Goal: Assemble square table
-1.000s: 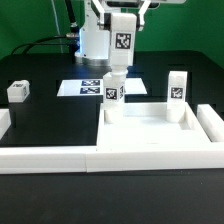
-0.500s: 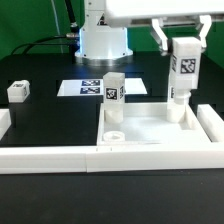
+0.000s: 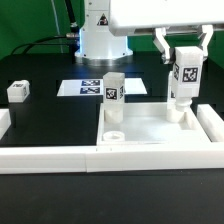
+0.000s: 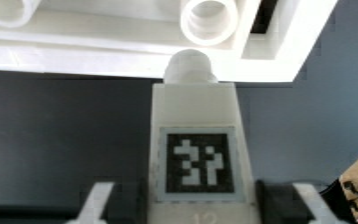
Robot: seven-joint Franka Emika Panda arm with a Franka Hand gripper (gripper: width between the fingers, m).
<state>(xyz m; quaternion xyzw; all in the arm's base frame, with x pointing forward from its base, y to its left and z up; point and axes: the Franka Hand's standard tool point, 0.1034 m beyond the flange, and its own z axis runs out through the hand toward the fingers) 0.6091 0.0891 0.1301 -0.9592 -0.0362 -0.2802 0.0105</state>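
Observation:
Next, my gripper releases the white leg block upright in the slab's near corner (image 3: 189,137) (image 4: 211,20) next to the side border bar.
My gripper (image 3: 183,55) is shut on a white leg block (image 3: 183,80) with a black-white tag and holds it upright over the near right corner of the white square slab (image 3: 150,128). In the wrist view the gripper (image 4: 202,205) clamps this leg (image 4: 197,140), whose rounded tip points at the slab's rim (image 4: 87,50) and a round socket (image 4: 213,14). A second leg (image 3: 113,92) stands upright on the slab's far left corner. A third leg block (image 3: 18,91) lies on the table at the exterior view's left. Under the held leg are the slab's rim and a round socket.
The marker board (image 3: 88,86) lies behind the slab. A long white border bar (image 3: 50,158) runs along the front, with another (image 3: 211,122) at the exterior view's right. The robot base (image 3: 102,42) stands at the back.
My gripper has moved with the tagged leg from above the far left leg to the near right corner, then came lower. A leg that stood at that corner is now covered.

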